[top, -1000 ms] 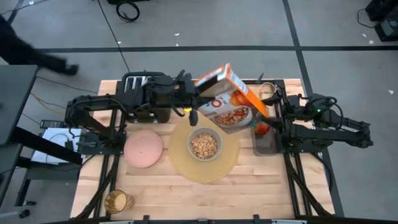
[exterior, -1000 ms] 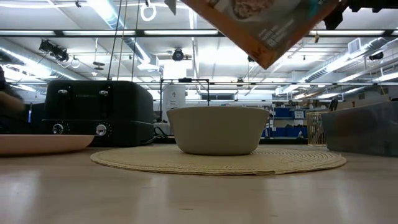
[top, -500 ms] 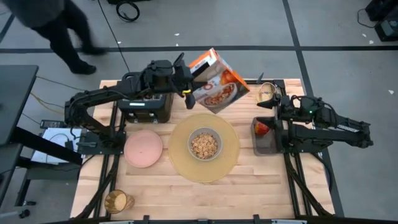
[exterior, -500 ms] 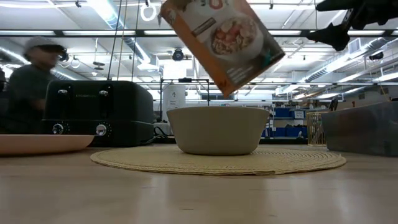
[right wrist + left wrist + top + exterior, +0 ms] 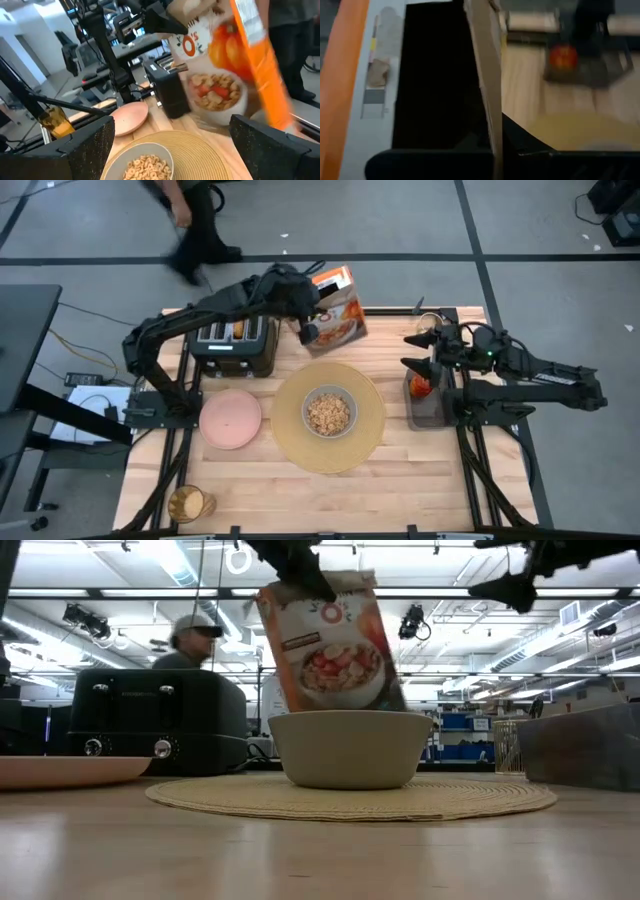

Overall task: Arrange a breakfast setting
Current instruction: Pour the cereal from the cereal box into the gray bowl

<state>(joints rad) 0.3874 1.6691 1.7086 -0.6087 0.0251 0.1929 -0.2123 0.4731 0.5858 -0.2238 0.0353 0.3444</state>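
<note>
The robot's left gripper needs to release the cereal box on the wood (image 5: 322, 344) next to the black toaster, behind the tan placemat.
My left gripper (image 5: 312, 320) is shut on an orange and white cereal box (image 5: 340, 305), upright at the table's far side next to the black toaster (image 5: 235, 345). The grey bowl (image 5: 328, 412), with cereal in it, stands on the round tan placemat (image 5: 365, 445). The pink plate (image 5: 231, 418) lies left of the placemat and the amber glass (image 5: 188, 503) stands at the near left. My right gripper (image 5: 420, 352) is open above the red apple (image 5: 421, 386), which lies in a grey tray. Toast (image 5: 240, 329) sticks out of the toaster's slots. No spoon shows. My left gripper holds the cereal box by one wall of its open top (image 5: 490, 115), with one finger inside the box and one outside. It comes slanting down from the table's left (image 5: 295, 560). The box is upright; the bowl hides its bottom, so I cannot tell whether it stands on the table.
A small gold wire basket (image 5: 430, 330) stands at the far right, behind the grey tray (image 5: 432, 412). A person walks on the floor beyond the table's far edge (image 5: 190, 230). Bare wood shows along the near edge.
My left gripper has carried the cereal box from above the bowl toward the table's far edge and down. The box has turned from tipped over the bowl to upright. My right gripper has shifted a little toward the far edge. The person has walked along behind the table.
</note>
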